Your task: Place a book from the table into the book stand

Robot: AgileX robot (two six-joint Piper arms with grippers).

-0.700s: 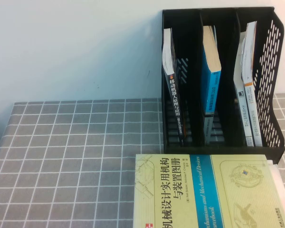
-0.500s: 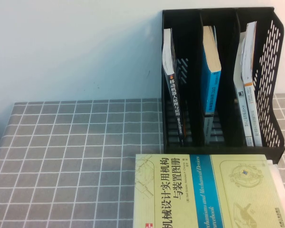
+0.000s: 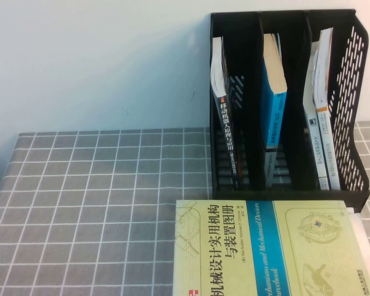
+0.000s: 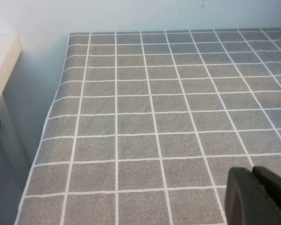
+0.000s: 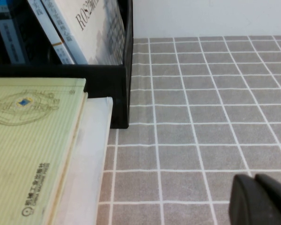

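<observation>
Next, I close my left gripper around the middle of the yellow-green book's edge point(image 3: 176, 260) beside its big black title, facing the bare cloth.
The large pale yellow-green book point(image 3: 265, 250) with a blue band lies flat on top of a white book on the grey grid table point(image 3: 98, 203), just in front of the black book stand point(image 3: 290, 105); its cover also shows in the right wrist view point(image 5: 28, 150). The stand point(image 5: 103, 79) has three upright compartments, each holding books. Neither gripper shows in the high view. My left gripper point(image 4: 255, 180) is shut and empty over bare cloth at the table's left side. My right gripper point(image 5: 257, 185) is shut and empty over cloth to the right of the book and stand.
A black-spined book point(image 3: 225, 123) leans in the left compartment, a blue one point(image 3: 273, 105) in the middle, white ones point(image 3: 320, 123) in the right. A white wall rises behind. The table's left edge point(image 4: 51, 112) drops off beside a pale cabinet point(image 4: 2, 61).
</observation>
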